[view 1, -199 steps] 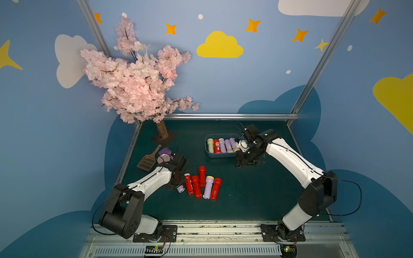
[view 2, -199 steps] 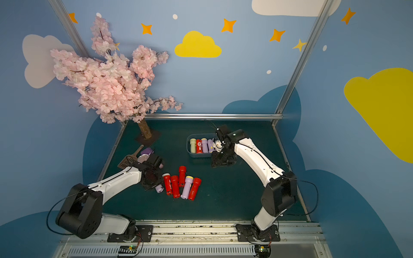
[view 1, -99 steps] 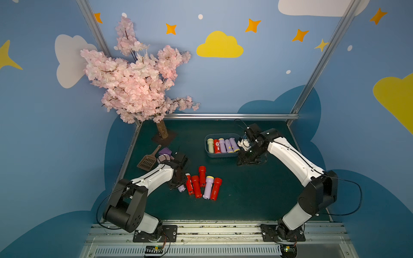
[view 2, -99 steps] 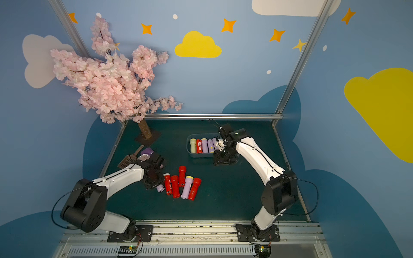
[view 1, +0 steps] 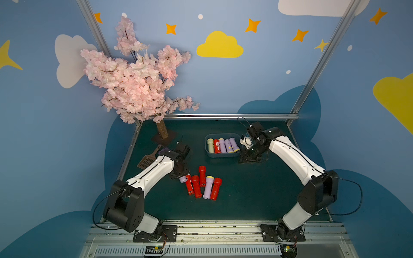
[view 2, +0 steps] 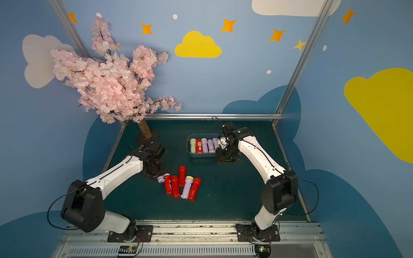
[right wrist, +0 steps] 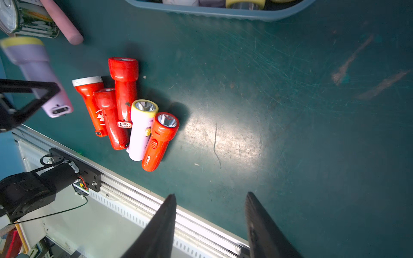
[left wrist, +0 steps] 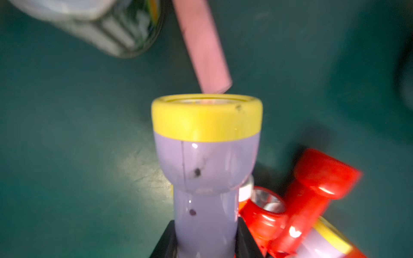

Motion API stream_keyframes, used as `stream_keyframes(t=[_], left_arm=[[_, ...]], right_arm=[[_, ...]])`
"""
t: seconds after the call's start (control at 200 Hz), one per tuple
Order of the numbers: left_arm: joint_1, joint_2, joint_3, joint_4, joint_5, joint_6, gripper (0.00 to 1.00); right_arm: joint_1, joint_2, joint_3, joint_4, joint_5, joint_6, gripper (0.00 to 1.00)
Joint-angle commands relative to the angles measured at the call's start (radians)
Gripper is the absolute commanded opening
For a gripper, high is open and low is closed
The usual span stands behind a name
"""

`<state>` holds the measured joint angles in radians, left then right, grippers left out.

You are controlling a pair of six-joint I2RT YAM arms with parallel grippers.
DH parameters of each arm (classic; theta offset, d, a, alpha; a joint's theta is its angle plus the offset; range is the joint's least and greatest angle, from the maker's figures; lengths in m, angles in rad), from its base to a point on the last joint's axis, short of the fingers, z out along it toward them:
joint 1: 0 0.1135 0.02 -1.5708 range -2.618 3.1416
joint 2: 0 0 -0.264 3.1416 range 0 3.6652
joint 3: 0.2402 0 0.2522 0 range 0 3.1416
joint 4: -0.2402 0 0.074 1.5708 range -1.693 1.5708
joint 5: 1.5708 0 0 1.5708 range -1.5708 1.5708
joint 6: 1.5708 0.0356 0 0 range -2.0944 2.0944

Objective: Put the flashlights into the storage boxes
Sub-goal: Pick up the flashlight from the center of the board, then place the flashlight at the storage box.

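The left gripper should release the lavender flashlight on top of the pale green flashlight [view 1: 211,147] in the slate-blue storage box.
My left gripper [left wrist: 205,236] is shut on the handle of a lavender flashlight [left wrist: 205,169] with a yellow head. In both top views it sits at the left end of the loose pile, and only the flashlight's butt [view 1: 183,178] [view 2: 161,179] shows past the wrist. Several more flashlights [view 1: 202,185] [right wrist: 125,107], mostly red and one lavender, lie side by side on the green mat. The slate-blue storage box [view 1: 222,155] [view 2: 201,154] holds several flashlights in a row. My right gripper [right wrist: 210,194] [view 1: 248,157] stands open and empty beside the box's right end.
A pink stick [left wrist: 201,44] and a tin can [left wrist: 100,24] lie just beyond the held flashlight's head. A brown slotted scoop [view 1: 146,161] and the blossom tree's trunk [view 1: 162,130] stand at the back left. A metal rail [right wrist: 134,194] borders the mat's front edge.
My left jaws have closed on the lavender flashlight at the left end of the pile. The right arm has hardly moved.
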<state>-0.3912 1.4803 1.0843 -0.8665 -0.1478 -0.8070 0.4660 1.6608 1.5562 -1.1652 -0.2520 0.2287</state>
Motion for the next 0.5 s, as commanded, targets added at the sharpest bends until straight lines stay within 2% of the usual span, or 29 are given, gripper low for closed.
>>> stream_keyframes(t=[0.0, 0.34, 0.496], left_arm=[[-0.003, 0.045, 0.103, -0.050, -0.013, 0.078, 0.15], [-0.029, 0.297, 0.432, -0.015, 0.042, 0.202, 0.12], [-0.051, 0.460, 0.640, -0.018, 0.067, 0.275, 0.11]], right_arm=[[-0.006, 0.018, 0.028, -0.002, 0.003, 0.006, 0.51], [-0.021, -0.017, 0.000, 0.002, 0.034, 0.035, 0.50], [-0.033, -0.048, -0.026, 0.002, 0.050, 0.055, 0.50]])
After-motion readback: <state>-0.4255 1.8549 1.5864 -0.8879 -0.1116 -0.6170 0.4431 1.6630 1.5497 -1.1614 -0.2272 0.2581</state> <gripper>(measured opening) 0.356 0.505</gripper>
